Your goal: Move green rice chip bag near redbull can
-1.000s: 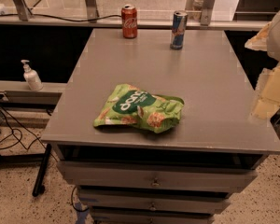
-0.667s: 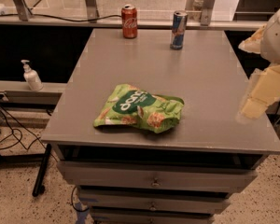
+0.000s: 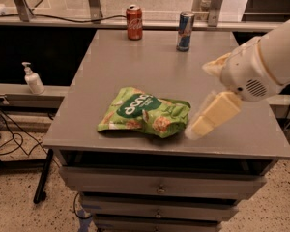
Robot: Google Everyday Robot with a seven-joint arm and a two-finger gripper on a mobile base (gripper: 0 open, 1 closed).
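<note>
I move my gripper over to the green rice chip bag next, and then I need to close it on its end [image 3: 177, 118] nearest the white arm.
The green rice chip bag [image 3: 144, 112] lies flat near the front edge of the grey table [image 3: 135, 62], its dark green label facing up. The redbull can [image 3: 185, 31] stands upright at the far side of the table, right of centre. My gripper [image 3: 195, 128] reaches in from the right on a white arm, low over the table just right of the bag's right end. It holds nothing that I can see.
A red cola can [image 3: 134, 21] stands at the far edge, left of the redbull can. A soap dispenser [image 3: 33, 79] sits on a ledge to the left. Drawers [image 3: 159, 187] are under the table front. Cables lie on the floor at left.
My arm has swung in from the right edge toward the left and down, ending close to the bag's right end. The bag and both cans have not moved.
</note>
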